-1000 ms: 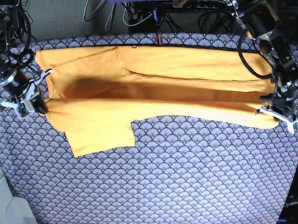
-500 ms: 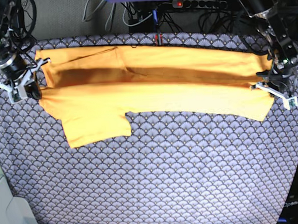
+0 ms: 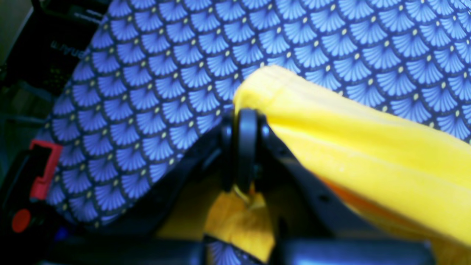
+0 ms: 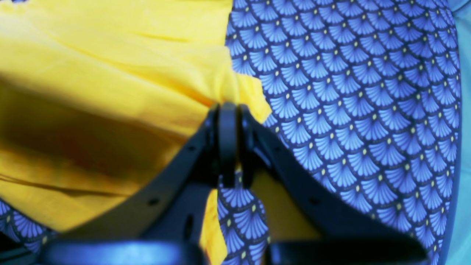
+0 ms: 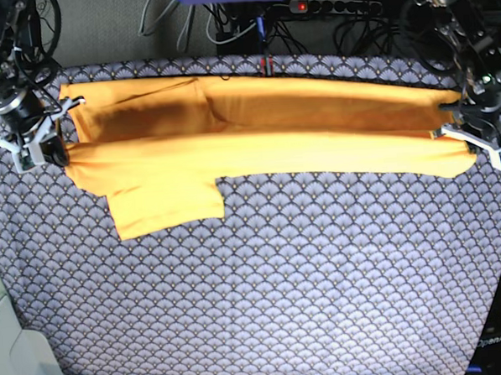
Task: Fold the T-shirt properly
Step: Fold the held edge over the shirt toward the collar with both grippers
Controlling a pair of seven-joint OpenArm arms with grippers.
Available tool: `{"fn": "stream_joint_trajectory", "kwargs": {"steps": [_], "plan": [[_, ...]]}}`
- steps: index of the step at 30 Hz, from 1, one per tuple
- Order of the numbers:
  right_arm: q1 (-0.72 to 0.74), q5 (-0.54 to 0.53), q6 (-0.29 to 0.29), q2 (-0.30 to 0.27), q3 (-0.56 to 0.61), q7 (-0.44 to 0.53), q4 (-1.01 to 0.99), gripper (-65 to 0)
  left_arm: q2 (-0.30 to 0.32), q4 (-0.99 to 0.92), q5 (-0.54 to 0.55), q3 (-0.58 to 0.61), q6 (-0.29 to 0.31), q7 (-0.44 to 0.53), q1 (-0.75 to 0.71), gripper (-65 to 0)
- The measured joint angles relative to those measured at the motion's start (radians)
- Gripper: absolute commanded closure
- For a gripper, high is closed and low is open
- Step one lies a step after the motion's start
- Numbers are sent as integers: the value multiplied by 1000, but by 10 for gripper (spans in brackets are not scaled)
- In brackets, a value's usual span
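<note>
Next, my left gripper lets go of the T-shirt's pinched edge on the shirt's lower layer, just inside its corner point(image 5: 445, 125) point(image 3: 245, 216) nearest my base.
The orange-yellow T-shirt point(image 5: 257, 149) lies stretched across the far part of the table, folded lengthwise, with one sleeve point(image 5: 163, 209) hanging toward the front. My left gripper point(image 5: 471, 138) is shut on the shirt's right-hand edge; the left wrist view shows the fabric point(image 3: 353, 147) pinched between the black fingers point(image 3: 244, 147). My right gripper point(image 5: 38, 148) is shut on the shirt's left-hand edge; the right wrist view shows the cloth point(image 4: 110, 73) bunched at the closed fingertips point(image 4: 228, 125).
The table is covered by a purple-grey fan-patterned cloth point(image 5: 281, 287). Cables and a power strip point(image 5: 333, 7) run behind the far edge. A pale surface point(image 5: 6, 335) borders the table at the left front.
Both grippers have carried the held shirt edge toward the far side of the table. The fold has flattened and the shirt now lies straighter and tauter.
</note>
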State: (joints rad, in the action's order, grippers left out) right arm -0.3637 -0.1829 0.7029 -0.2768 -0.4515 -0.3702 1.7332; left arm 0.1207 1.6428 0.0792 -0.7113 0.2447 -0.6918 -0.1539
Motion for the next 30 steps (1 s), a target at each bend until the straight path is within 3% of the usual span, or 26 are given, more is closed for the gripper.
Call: {"fn": "stream_joint_trajectory", "kwargs": {"steps": [6,18,26,30], "plan": [[-34,1,0,0,0,8,7,0,-6,0,-6,0,-2,-4,-6,0],[-183,4,0,42,-4,177,19,0,-3,-82,-6,0,-6,11,-10,0],[-205,4,0,48,-47,180,19,0,1,-105,-6,0,-6,11,-3,0],[-207,4,0,97,-78,177,19,0,1,-105,-6,2,-6,11,2,0]]}}
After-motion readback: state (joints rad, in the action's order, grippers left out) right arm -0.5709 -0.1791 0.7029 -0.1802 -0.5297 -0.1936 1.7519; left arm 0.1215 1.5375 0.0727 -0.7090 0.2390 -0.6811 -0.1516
